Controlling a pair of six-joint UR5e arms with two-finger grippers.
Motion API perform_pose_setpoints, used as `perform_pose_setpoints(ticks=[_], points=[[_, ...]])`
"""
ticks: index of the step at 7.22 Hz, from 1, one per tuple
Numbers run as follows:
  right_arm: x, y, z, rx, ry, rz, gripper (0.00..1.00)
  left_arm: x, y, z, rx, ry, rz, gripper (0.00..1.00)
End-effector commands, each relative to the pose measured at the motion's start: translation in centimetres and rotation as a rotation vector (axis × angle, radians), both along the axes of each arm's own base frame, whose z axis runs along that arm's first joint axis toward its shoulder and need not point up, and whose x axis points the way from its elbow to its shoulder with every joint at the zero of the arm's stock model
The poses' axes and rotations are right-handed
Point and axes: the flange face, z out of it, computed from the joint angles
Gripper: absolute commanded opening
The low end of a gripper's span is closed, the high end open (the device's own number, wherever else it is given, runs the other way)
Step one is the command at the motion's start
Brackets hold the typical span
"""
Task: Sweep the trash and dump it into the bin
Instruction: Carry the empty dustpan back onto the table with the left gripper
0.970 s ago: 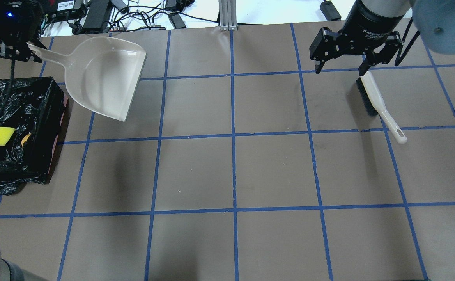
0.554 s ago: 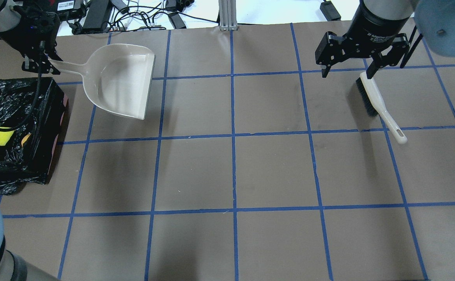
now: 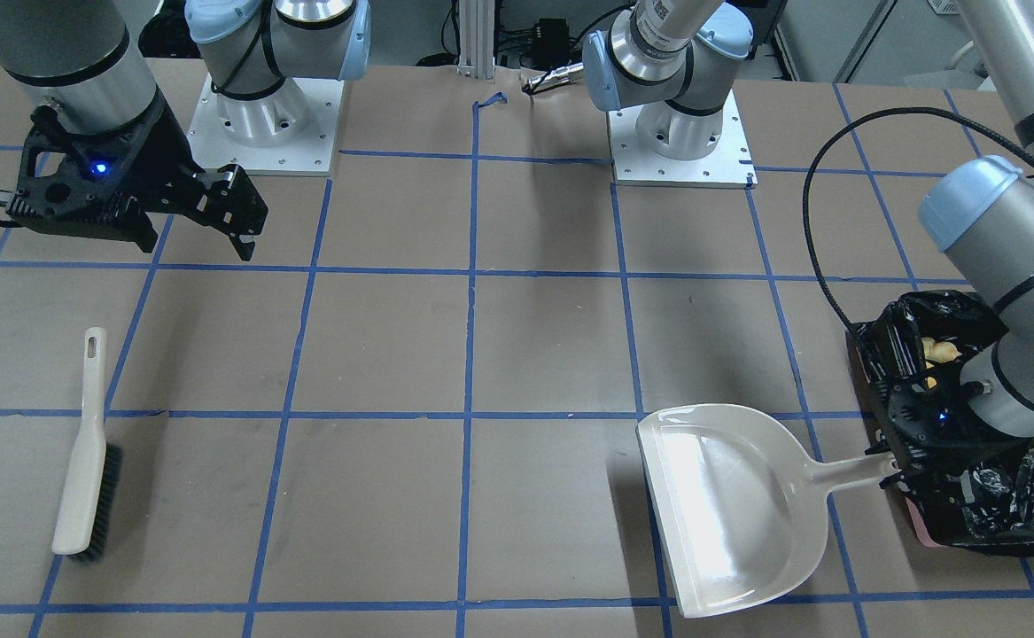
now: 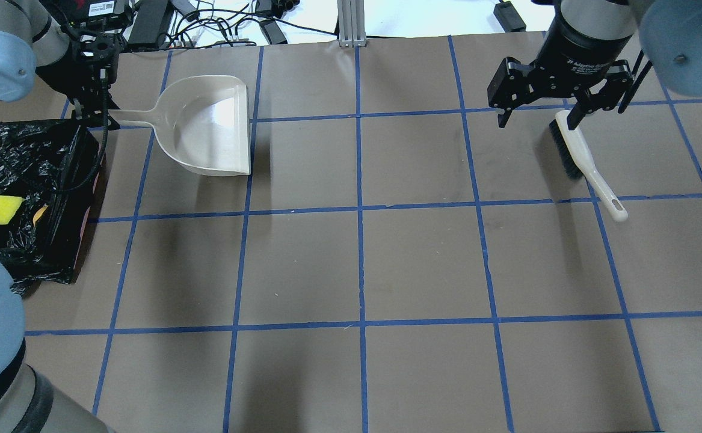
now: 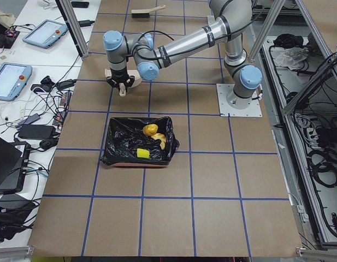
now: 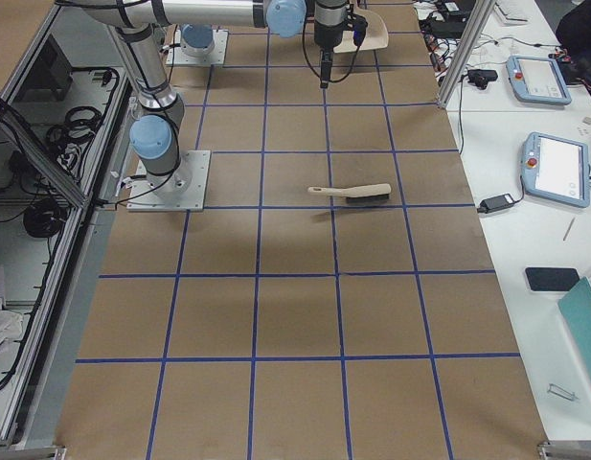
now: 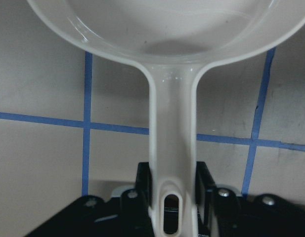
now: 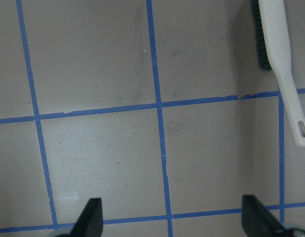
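The robot's left gripper will release the beige dustpan flat across the blue table line point(image 3: 674, 514), beside the bin toward the brush.
The bin point(image 4: 89, 198), lined with black plastic, stands at the table's left edge. In it lie the yellow sponge piece point(image 4: 2, 208), the golden potato point(image 5: 151, 130) and the pale slice point(image 5: 161, 141). My left gripper point(image 4: 95, 114) is shut on the handle of the beige dustpan point(image 4: 209, 126), which is held in the air, empty, just right of the bin; the left wrist view shows the fingers point(image 7: 204, 187) clamped on the handle. My right gripper point(image 4: 537, 117) is open and empty above the table, beside the brush point(image 4: 585, 162), which lies flat.
Cables and power bricks point(image 4: 146, 24) lie beyond the table's far edge. The arm bases point(image 3: 260, 115) stand at the robot's side. The left arm's cable point(image 3: 822, 266) loops over the table near the bin point(image 3: 920, 523).
My left gripper has swung the dustpan from a tilt beside the bin to level, further right, mouth facing right. The right gripper has shifted slightly and stays open.
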Motion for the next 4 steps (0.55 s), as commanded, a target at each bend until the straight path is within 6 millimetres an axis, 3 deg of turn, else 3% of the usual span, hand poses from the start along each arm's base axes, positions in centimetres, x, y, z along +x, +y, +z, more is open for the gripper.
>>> perform_pose_setpoints(ticks=[1, 4], points=[[0.0, 0.1, 0.0, 0.000, 0.000, 0.002, 1.00, -0.6, -0.5, -1.5, 0.016, 0.010, 0.059, 0.00], [-0.1, 0.0, -0.1, 0.001, 0.000, 0.000, 1.00, -1.4, -1.4, -3.5, 0.024, 0.002, 0.041, 0.00]])
